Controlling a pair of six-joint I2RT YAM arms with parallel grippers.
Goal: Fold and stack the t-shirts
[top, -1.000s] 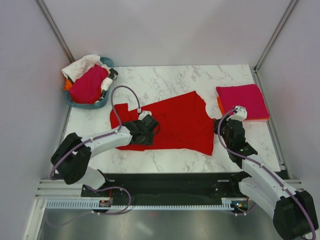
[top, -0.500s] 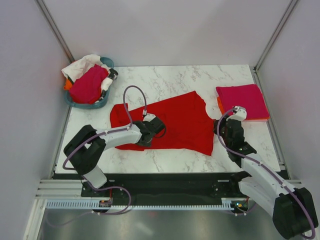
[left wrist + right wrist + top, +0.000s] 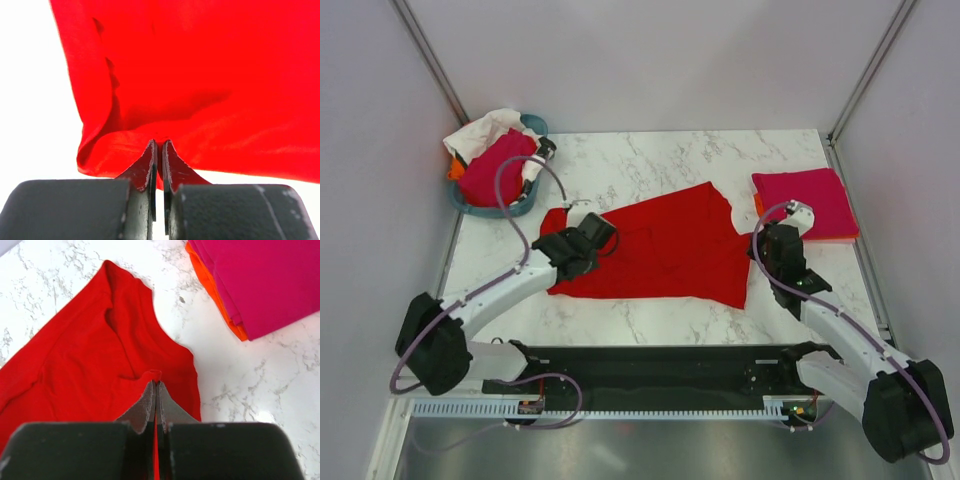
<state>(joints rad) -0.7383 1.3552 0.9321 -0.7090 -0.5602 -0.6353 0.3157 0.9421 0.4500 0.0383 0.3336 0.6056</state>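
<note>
Next, my left gripper lets go of the fold at the red t-shirt's near corner on the tub's side (image 3: 562,276) (image 3: 106,144).
A bright red t-shirt (image 3: 670,245) lies spread across the middle of the marble table (image 3: 650,160). My left gripper (image 3: 600,233) is shut on a fold of its left part, with red cloth pinched between the fingertips (image 3: 160,144). At the right edge of the red t-shirt (image 3: 90,370), my right gripper (image 3: 760,250) is shut on a small bunch of cloth (image 3: 156,383). A folded magenta-pink t-shirt (image 3: 805,200) lies on a folded orange one (image 3: 215,295) at the right. More t-shirts, magenta, white and orange, fill the tub.
The teal oval tub (image 3: 525,205) stands at the table's back left corner. Frame posts and grey walls close in the table on both sides. A black strip runs along the near edge by the arm bases.
My left gripper has shut on the red cloth and shifted left and back with it, while its arm swung out to the left. The right gripper has stayed shut and barely moved.
</note>
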